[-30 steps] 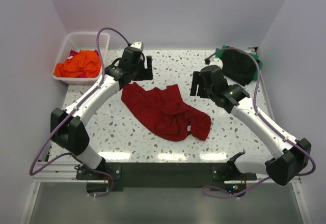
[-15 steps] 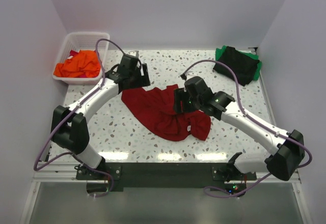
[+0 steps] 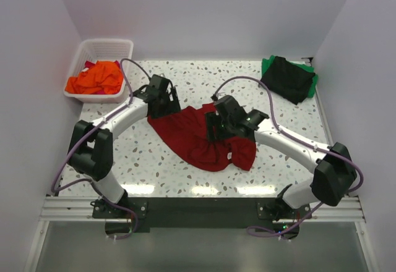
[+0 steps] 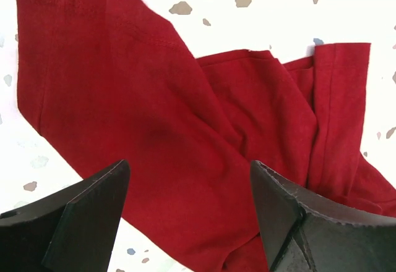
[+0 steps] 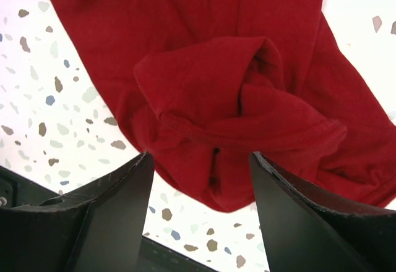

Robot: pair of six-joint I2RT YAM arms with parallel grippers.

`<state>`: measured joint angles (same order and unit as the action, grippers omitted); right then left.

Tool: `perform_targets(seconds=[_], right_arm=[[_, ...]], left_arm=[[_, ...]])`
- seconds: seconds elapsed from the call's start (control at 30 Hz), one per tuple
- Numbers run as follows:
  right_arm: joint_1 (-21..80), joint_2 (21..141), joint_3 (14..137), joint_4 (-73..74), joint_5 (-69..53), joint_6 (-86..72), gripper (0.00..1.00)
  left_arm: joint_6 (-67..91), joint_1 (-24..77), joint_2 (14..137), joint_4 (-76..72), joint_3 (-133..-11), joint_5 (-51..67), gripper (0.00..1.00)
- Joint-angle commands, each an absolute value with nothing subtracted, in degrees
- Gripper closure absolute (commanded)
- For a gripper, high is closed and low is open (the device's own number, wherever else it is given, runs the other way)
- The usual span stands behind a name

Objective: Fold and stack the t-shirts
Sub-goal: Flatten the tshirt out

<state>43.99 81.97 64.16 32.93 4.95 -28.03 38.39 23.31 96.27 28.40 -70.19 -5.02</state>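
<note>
The rolled fold of the dark red t-shirt is bunched over its middle, so I will first pinch that fold (image 5: 266, 136) with my right gripper and pull it toward the black t-shirt.
A dark red t-shirt (image 3: 195, 137) lies crumpled in the middle of the speckled table. My left gripper (image 3: 166, 102) hovers over its back left part, open; in the left wrist view the red cloth (image 4: 154, 99) fills the space between the black fingers (image 4: 86, 222) with nothing gripped. My right gripper (image 3: 216, 123) is over the shirt's bunched middle, also open. In the right wrist view a rolled fold of the shirt (image 5: 235, 99) and its near edge show between the spread fingers (image 5: 303, 216).
A white slatted basket (image 3: 99, 46) at the back left holds orange and red t-shirts (image 3: 96, 79). A folded black t-shirt on a green one (image 3: 288, 77) sits at the back right corner. Side walls hem in the table.
The right arm swung from the back right, near the black stack, to over the red shirt's middle. The left gripper came nearer, onto the shirt's back left edge.
</note>
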Motion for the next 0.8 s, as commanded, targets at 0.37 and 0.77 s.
perform_targets(seconds=[0.37,0.77], right_arm=[[44.3,91.4,67.2,31.5,10.8,-27.9,0.46],[43.8,91.7,70.2,36.7,23.0,-30.5,1.0]], left_arm=[[38.9,20.9,103.4,23.1,-69.8,-8.5,0.2],[40.2,18.6,107.9,25.4,-67.8,-12.0,0.47]])
